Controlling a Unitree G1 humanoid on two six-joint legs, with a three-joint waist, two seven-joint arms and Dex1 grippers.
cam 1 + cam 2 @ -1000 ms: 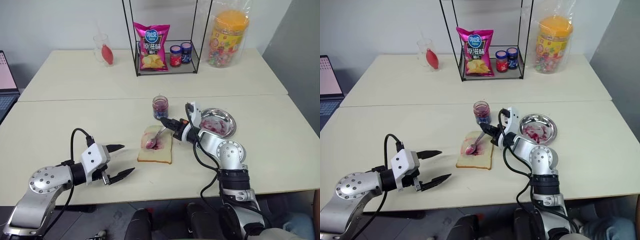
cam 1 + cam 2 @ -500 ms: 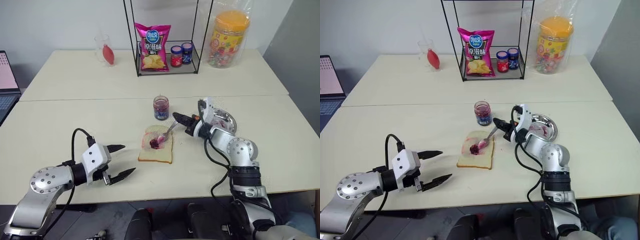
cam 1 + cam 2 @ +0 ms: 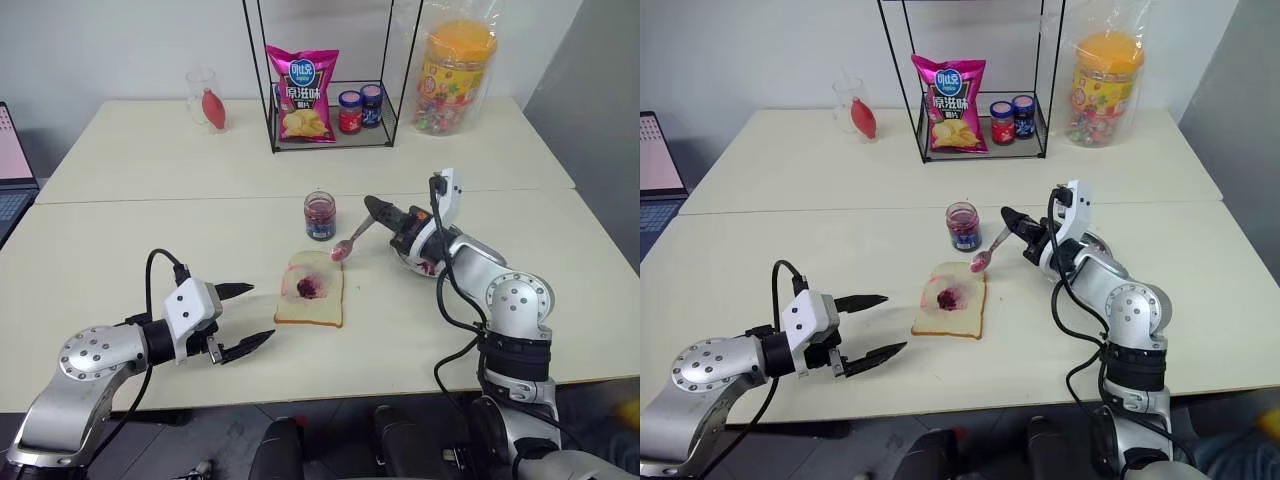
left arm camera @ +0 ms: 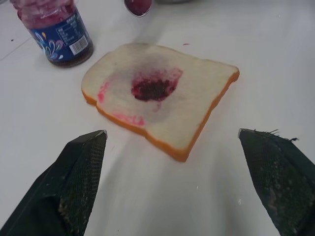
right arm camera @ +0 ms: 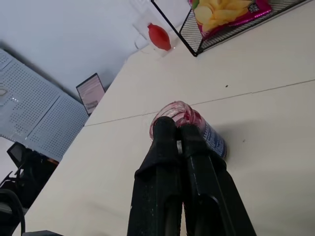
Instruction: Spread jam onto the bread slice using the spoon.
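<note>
Next, my right gripper lets go of the spoon in the jam-smeared metal plate [image 3: 458, 245], with the spoon's handle leaning over the plate's rim.
The bread slice [image 3: 311, 303] lies flat on the table with a dark jam blob [image 3: 308, 289] and a pink smear on its face. Just behind it stands the open jam jar [image 3: 320, 216] with a blue label. My right gripper [image 3: 370, 205] is shut on the handle of the spoon [image 3: 350, 243]. The spoon hangs in the air to the right of the jar, its jam-stained bowl above the bread's far right corner. My left gripper [image 3: 255, 313] is open, low over the table left of the bread, with nothing between its fingers [image 4: 78, 172].
A metal plate [image 3: 422, 264] smeared with jam sits under my right forearm. At the back stand a wire rack [image 3: 330, 140] with a chips bag [image 3: 301, 92] and two small jars [image 3: 360, 108], a candy jar [image 3: 455, 75] and a glass [image 3: 207, 100]. A laptop [image 3: 10, 170] is at the left edge.
My right gripper lifted the spoon off the bread and moved it up and to the right, leaving a jam blob on the slice. The left gripper stayed about where it was.
</note>
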